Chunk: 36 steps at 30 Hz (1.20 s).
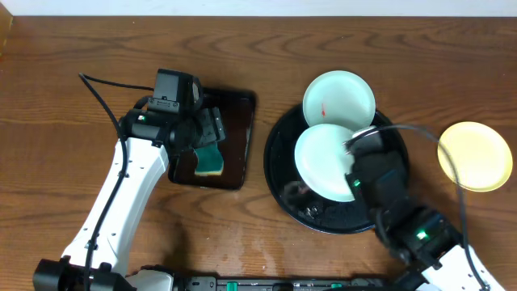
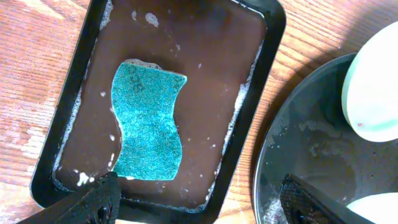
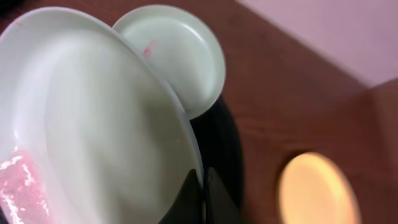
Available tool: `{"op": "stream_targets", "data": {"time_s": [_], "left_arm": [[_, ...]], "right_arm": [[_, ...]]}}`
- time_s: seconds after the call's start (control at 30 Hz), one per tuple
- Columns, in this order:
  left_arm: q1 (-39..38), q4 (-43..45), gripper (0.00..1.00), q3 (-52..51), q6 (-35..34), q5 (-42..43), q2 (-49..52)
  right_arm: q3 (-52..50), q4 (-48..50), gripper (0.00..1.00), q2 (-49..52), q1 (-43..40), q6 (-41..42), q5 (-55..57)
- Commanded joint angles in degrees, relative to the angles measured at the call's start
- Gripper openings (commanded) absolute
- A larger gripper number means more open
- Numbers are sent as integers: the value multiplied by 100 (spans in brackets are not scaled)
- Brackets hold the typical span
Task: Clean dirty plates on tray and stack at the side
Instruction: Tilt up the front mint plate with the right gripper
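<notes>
I need to use my right gripper to set the pale mint plate, still tilted over the tray, down and release it on top of the pale yellow plate [image 1: 478, 155] [image 3: 318, 191].
The round black tray [image 1: 279, 153] sits right of centre. My right gripper [image 1: 353, 166] is shut on the rim of a pale mint plate [image 1: 323, 158] and holds it tilted over the tray; in the right wrist view the plate [image 3: 93, 124] shows a pink smear at lower left, with my fingers [image 3: 202, 186] pinching its edge. A second mint plate [image 1: 339, 97] with a red smear leans on the tray's far rim. The pale yellow plate [image 1: 475, 156] lies on the table at the right. My left gripper [image 2: 199, 202] is open above the near end of the rectangular tray.
A small rectangular black tray [image 1: 242, 109] of soapy water holds a teal sponge [image 2: 147, 121]. The round tray's wet floor [image 2: 311, 155] shows in the left wrist view. Cables trail from both arms over the wooden table.
</notes>
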Motion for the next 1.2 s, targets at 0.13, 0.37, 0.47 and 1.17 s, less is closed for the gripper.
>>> {"op": "stream_targets", "data": {"time_s": [0.13,0.37,0.47,1.17], "left_arm": [[-2,-15,83,7,37,28,15],[-2,-17,83,7,37,28,15],[-2,-17,83,7,37,28,15],[-2,-17,83,7,37,28,15]], "right_arm": [[173,177,1,186,1423,-811,2144],[173,236,1,286,2249,-1316,2573],[173,315,1,286,2437,-1351,3156],[173,428,1,286,2496,-1694,3230]]}}
